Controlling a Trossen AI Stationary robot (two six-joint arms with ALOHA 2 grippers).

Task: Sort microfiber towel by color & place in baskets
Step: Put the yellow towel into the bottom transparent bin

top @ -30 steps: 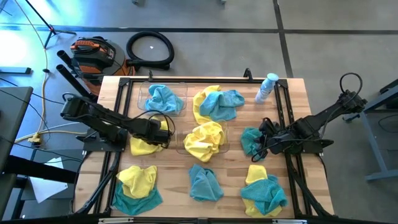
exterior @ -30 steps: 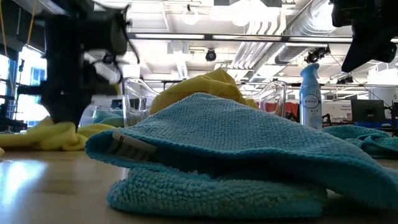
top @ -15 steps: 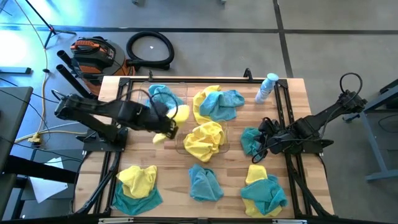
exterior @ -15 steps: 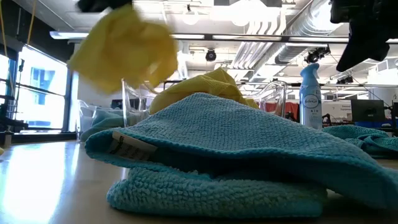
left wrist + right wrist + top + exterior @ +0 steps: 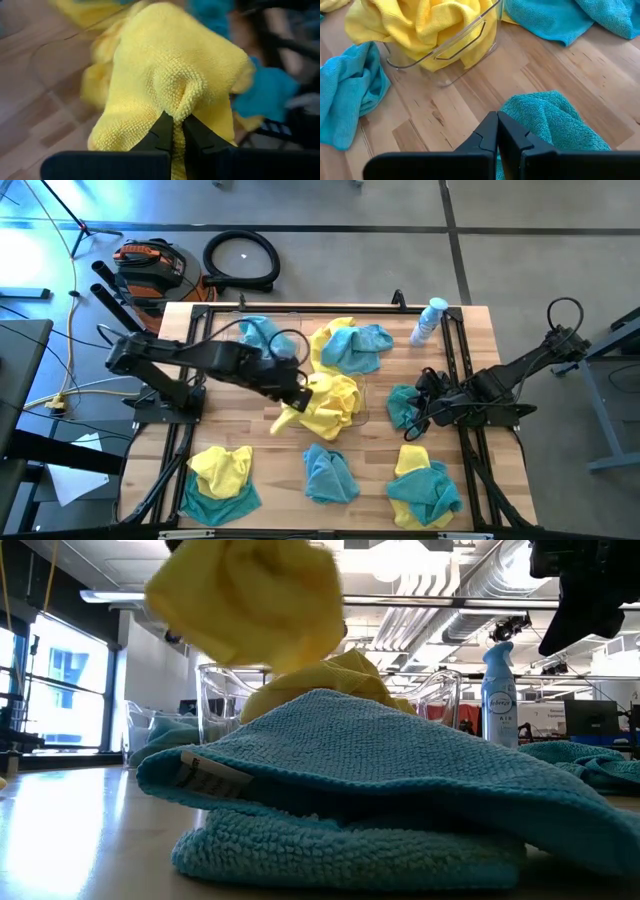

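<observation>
Next, I release the yellow microfiber towel, now hanging above the centre basket, from my left gripper atop the yellow towels in the centre basket (image 5: 321, 402).
My left gripper (image 5: 303, 387) is shut on a yellow microfiber towel (image 5: 170, 65), which hangs in the air (image 5: 250, 600) above the centre basket (image 5: 362, 412) of yellow towels. The far-left basket (image 5: 228, 332) holds a teal towel (image 5: 262, 340). My right gripper (image 5: 497, 131) is shut and holds nothing. It hovers above a teal towel (image 5: 550, 120) at the table's right, well clear of it in the low view (image 5: 580, 590). My left gripper pinches a raised fold of the yellow towel (image 5: 176, 102) between its two fingertips (image 5: 162, 131), slanting down from the table's left. The towel is lifted clear of the table and droops slack around and below the fingers, its loose end (image 5: 285, 421) hanging lowest.
Mixed yellow and teal heaps lie at the far middle (image 5: 352, 345), near left (image 5: 220, 475) and near right (image 5: 425, 485). A teal towel (image 5: 330, 475) lies near the middle, filling the low view's foreground (image 5: 380, 790). A spray bottle (image 5: 430, 320) stands at the far right.
My left gripper has risen from the table's left side with the yellow towel and carried it toward the right, up to the centre basket. The towel, which lay on the wood a second ago, now hangs clear of it. My right arm has kept still.
</observation>
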